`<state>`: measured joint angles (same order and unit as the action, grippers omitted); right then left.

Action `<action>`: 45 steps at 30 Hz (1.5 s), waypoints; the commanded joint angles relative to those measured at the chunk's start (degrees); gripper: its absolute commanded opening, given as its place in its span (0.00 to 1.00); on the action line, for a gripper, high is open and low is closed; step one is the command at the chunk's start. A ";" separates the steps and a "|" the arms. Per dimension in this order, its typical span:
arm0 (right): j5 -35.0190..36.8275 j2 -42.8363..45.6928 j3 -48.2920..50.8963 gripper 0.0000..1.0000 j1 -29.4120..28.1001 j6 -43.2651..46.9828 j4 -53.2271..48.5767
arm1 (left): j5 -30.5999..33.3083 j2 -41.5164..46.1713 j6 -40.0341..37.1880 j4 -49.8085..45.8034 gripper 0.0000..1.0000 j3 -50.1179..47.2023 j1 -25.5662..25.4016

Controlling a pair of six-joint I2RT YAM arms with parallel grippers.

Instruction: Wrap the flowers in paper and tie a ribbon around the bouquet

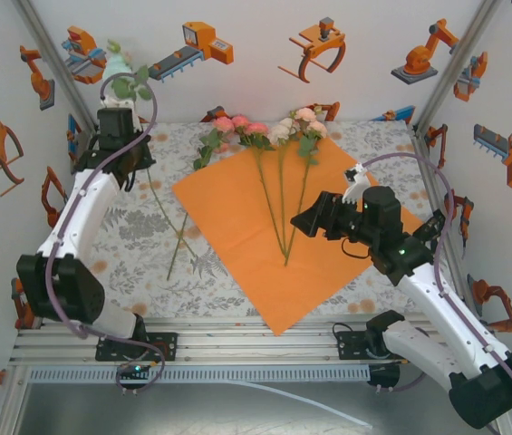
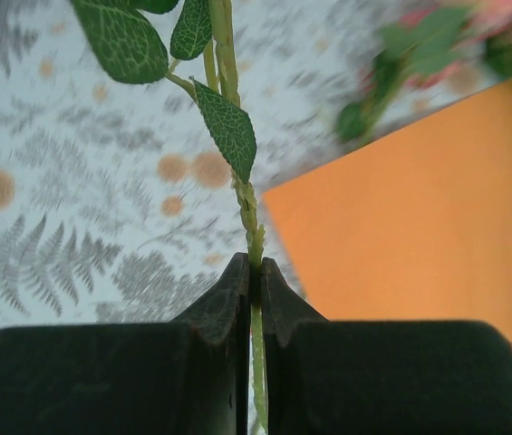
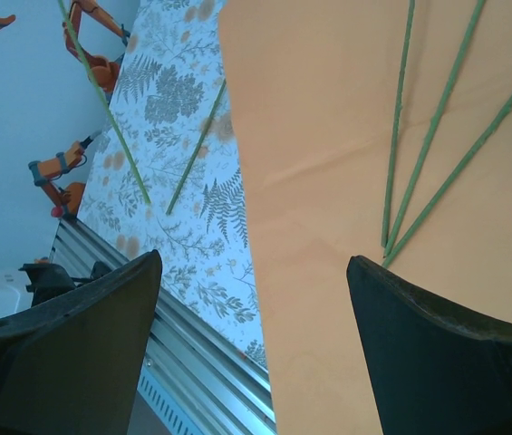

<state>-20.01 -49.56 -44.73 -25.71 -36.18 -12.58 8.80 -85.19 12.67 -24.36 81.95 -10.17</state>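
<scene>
Next, my left gripper releases the pale-headed flower on the orange paper (image 1: 284,186), along the middle white flower's stem.
The orange paper (image 1: 237,213) lies flat as a diamond in the middle of the table. Three flowers (image 1: 281,195) rest on it, pink and white heads at the far corner, stem ends (image 3: 388,237) meeting near the middle. My left gripper (image 1: 121,101) is raised at the far left and shut on the thin stem (image 2: 248,217) of a pale-headed flower (image 1: 118,65) with green leaves (image 2: 228,127). My right gripper (image 1: 303,220) hovers open over the paper (image 3: 328,136), just right of the stem ends, nothing between its fingers. The ribbon is out of view.
Another leafy flower (image 1: 204,152) lies on the fern-print tablecloth (image 1: 129,245) left of the paper, its stem crossing the held one. The metal rail (image 1: 256,340) runs along the near edge, and printed walls close in the left, back and right.
</scene>
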 commanded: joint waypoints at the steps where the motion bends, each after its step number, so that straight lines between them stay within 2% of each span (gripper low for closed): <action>1: 1.39 1.23 -0.29 0.75 -0.45 0.66 0.98 | -8.19 1.15 2.20 8.95 0.01 -0.19 -2.71; 4: 1.64 1.50 -0.01 0.75 -0.43 0.43 1.13 | -12.44 -1.35 5.25 13.98 0.02 1.35 -6.75; 11: 2.68 3.79 0.08 0.75 -0.39 0.31 -1.49 | -13.71 -17.52 4.31 15.03 0.00 14.26 -18.57; 19: 4.47 6.62 0.81 0.75 -0.39 0.20 -3.74 | -16.22 -35.61 5.94 14.03 0.00 31.20 -26.10; 28: 5.24 7.81 1.59 0.75 -0.39 0.30 -4.60 | -19.42 -48.97 11.91 13.20 0.00 40.87 -28.52; 36: 5.51 7.99 1.49 0.75 -0.46 0.37 -5.17 | -21.99 -57.59 13.00 9.57 0.00 47.02 -29.50; 39: 5.60 8.26 1.50 0.75 -0.39 0.33 -5.35 | -21.81 -59.59 12.24 8.35 0.04 48.92 -29.53; 42: 5.68 8.38 1.49 0.75 -0.39 0.15 -5.44 | -21.32 -61.35 10.94 4.79 0.17 52.45 -29.47; 45: 5.77 8.35 1.49 0.75 -0.40 -0.11 -5.35 | -21.16 -60.93 10.45 3.10 0.20 54.02 -29.55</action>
<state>-15.31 -41.91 -43.48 -25.71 -36.23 -17.45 -11.84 -147.17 24.32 -19.03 132.57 -39.53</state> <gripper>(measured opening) 0.753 0.194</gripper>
